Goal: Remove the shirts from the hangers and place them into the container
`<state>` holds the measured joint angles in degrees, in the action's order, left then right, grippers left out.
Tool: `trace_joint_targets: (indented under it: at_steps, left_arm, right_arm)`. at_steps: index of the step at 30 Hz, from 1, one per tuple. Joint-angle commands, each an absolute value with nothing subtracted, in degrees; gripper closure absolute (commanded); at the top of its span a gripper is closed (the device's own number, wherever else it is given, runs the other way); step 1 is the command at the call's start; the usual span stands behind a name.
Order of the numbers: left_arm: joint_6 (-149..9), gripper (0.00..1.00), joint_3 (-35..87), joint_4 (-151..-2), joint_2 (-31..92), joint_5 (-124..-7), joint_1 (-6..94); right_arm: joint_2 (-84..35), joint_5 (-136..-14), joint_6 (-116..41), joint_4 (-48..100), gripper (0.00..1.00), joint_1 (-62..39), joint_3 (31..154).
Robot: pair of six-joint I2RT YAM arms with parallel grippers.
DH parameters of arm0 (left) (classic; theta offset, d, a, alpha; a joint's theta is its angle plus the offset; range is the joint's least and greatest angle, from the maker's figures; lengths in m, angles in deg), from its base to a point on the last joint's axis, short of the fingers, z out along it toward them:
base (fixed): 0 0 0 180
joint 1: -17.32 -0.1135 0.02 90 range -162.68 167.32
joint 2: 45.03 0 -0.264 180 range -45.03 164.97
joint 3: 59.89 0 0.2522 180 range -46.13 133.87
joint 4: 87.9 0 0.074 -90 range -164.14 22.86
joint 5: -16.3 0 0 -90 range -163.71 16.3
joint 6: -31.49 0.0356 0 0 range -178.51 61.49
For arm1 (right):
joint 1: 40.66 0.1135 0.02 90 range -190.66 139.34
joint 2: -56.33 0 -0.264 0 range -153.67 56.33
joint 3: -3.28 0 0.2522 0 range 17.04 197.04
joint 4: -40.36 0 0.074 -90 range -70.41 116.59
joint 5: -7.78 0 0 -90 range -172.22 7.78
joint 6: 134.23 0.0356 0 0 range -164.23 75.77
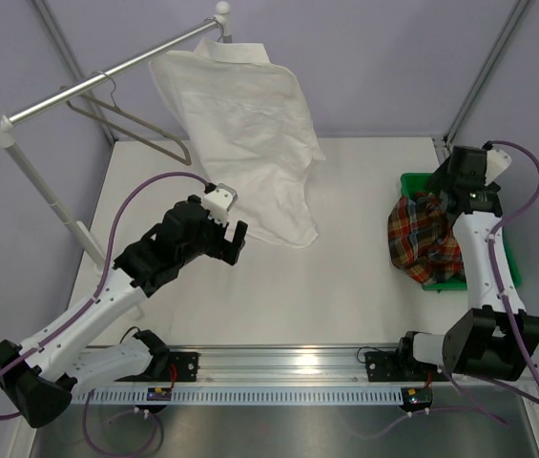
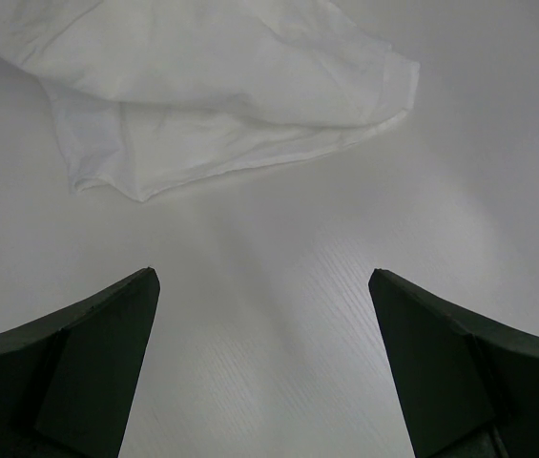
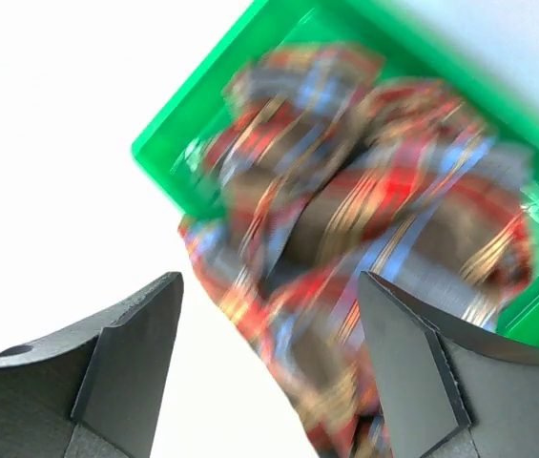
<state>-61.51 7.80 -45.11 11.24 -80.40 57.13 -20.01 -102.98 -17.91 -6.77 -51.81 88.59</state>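
Next, I close my right gripper on the overhanging part (image 1: 402, 244) (image 3: 283, 334) of the plaid shirt, outside the green container's rim, since that part of the shirt should go inside.
The off-white shirt (image 1: 245, 134) hangs from the far end of the rail, its hem resting on the table; whatever carries it is hidden. An empty dark wire hanger (image 1: 126, 119) hangs further left on the rail. My left gripper (image 1: 236, 240) hovers open just short of that hem (image 2: 231, 105), nothing between its fingers (image 2: 107, 353). The plaid shirt (image 1: 424, 239) lies bunched in the green container (image 1: 412, 181), one part spilling over the rim. Above it my right gripper (image 3: 269, 286) stands open, the plaid shirt (image 3: 364, 248) and container (image 3: 212, 86) blurred below.
The silver rail (image 1: 107, 81) on white posts crosses the back left corner. A metal frame post (image 1: 484, 76) rises at the back right. The white table (image 1: 345, 286) ends at an aluminium rail along the near edge.
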Motion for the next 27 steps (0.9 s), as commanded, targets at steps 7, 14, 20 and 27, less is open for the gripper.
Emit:
trace_joint_targets:
  at_steps: [7, 14, 20, 27]
  left_arm:
    - [-61.5, 0.01, 8.5, -47.0, 8.4, -81.8, 57.4]
    - [-61.4, 0.01, 8.4, -47.0, 8.3, -82.3, 57.5]
    - [-61.4, 0.01, 8.5, -47.0, 8.8, -81.8, 57.4]
    - [-61.4, 0.01, 8.5, -46.9, 8.7, -81.7, 57.4]
  right_arm:
    - [-18.5, -111.3, -22.3, -12.8, 0.17, -31.5, 79.6]
    - [-29.4, -117.5, -20.0, -20.9, 0.18, -23.4, 81.9]
    - [-32.7, -115.4, -22.0, -23.1, 0.19, -21.7, 83.7]
    - [-41.8, -118.7, -25.3, -25.6, 0.2, -21.1, 86.6]
